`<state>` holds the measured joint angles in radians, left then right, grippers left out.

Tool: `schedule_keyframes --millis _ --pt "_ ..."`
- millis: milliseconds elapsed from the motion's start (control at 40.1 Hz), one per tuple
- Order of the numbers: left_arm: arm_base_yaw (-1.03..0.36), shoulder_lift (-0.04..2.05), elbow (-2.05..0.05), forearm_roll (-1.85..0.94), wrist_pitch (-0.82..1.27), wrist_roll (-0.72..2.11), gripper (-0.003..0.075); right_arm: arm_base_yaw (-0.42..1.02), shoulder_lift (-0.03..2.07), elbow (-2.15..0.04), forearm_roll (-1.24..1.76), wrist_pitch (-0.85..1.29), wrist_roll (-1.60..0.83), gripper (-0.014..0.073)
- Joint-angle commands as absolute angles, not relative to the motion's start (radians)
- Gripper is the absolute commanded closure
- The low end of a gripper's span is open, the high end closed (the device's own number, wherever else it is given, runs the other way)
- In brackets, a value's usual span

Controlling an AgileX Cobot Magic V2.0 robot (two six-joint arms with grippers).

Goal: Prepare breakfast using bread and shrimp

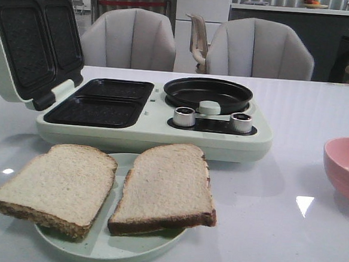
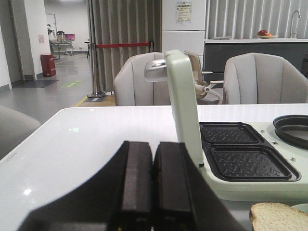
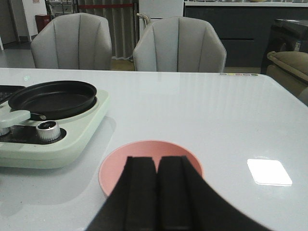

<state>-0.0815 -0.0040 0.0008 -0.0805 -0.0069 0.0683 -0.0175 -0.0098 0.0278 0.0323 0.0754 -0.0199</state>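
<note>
Next, my left gripper closes on the front crust (image 1: 26, 215) of the bread slice farther from the pink bowl, at the part that sticks out past the plate.
Two slices of bread, the left slice (image 1: 54, 185) and the right slice (image 1: 166, 187), lie side by side on a pale green plate (image 1: 103, 249) at the table's front. A corner of one slice shows in the left wrist view (image 2: 278, 217). The shrimp are hidden; only a pale speck shows in the pink bowl (image 1: 345, 167) at the right edge. My left gripper (image 2: 153, 149) is shut and empty, left of the breakfast maker. My right gripper (image 3: 157, 162) is shut and empty, in front of the pink bowl (image 3: 118, 166). Neither gripper shows in the front view.
A pale green breakfast maker (image 1: 150, 129) stands behind the plate, its lid (image 1: 31, 37) open upright, with two black sandwich trays (image 1: 101, 102), a round black pan (image 1: 208, 92) and two knobs (image 1: 184, 116). Grey chairs (image 1: 130, 39) stand beyond the table's far edge.
</note>
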Motion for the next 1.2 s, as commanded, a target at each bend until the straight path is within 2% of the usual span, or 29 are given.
schedule_keyframes --millis 0,225,474,799,1173 --pt "-0.088 -0.026 0.006 -0.08 -0.114 0.063 0.0619 -0.02 -0.032 0.002 0.059 0.0 -0.023 0.0559" --pt "-0.088 -0.021 -0.075 -0.08 -0.135 0.063 0.0619 -0.02 -0.032 -0.102 0.085 0.099 -0.023 0.0559" --pt "-0.088 0.057 -0.302 -0.076 0.063 0.065 0.0619 -0.02 0.013 -0.296 0.085 0.251 -0.023 0.0559" --pt "-0.088 0.325 -0.587 -0.066 0.32 0.065 0.0619 -0.02 0.307 -0.58 0.085 0.452 -0.023 0.0559" --pt "-0.088 0.536 -0.616 -0.072 0.457 0.065 0.0619 -0.02 0.58 -0.604 0.085 0.495 -0.023 0.0559"
